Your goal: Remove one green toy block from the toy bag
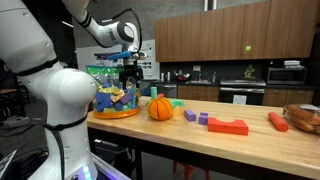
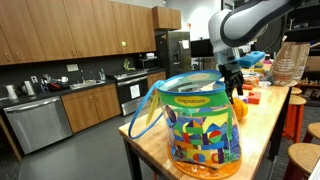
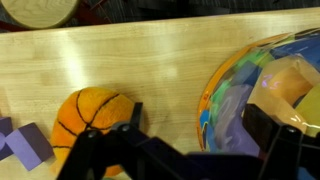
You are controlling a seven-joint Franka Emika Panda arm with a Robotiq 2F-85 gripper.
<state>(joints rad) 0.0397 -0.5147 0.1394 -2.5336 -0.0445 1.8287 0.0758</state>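
The green block sits beside a yellow block inside the toy bag [image 1: 116, 88], below the bag's green band. My gripper is still outside the bag, so it should rise above the rim next, before it can go down in there and close on that green block.
The toy bag [image 1: 115, 96] is clear plastic with a green top band and is stuffed with many-coloured blocks. It stands at one end of the wooden table and shows in both exterior views [image 2: 200, 125]. My gripper [image 1: 130, 72] hangs just outside the bag, below its top edge, on the pumpkin side [image 2: 232, 82]. In the wrist view the gripper [image 3: 200, 128] is open and empty. One finger is over bare table and the other is next to the bag's side [image 3: 215, 95]. I can pick out green blocks.
An orange pumpkin toy [image 1: 160, 107] sits next to the bag and also shows in the wrist view [image 3: 88, 120]. Purple blocks [image 1: 203, 118], a red block [image 1: 228, 126] and an orange toy [image 1: 277, 121] lie further along. Stools [image 2: 305, 160] stand beside the table.
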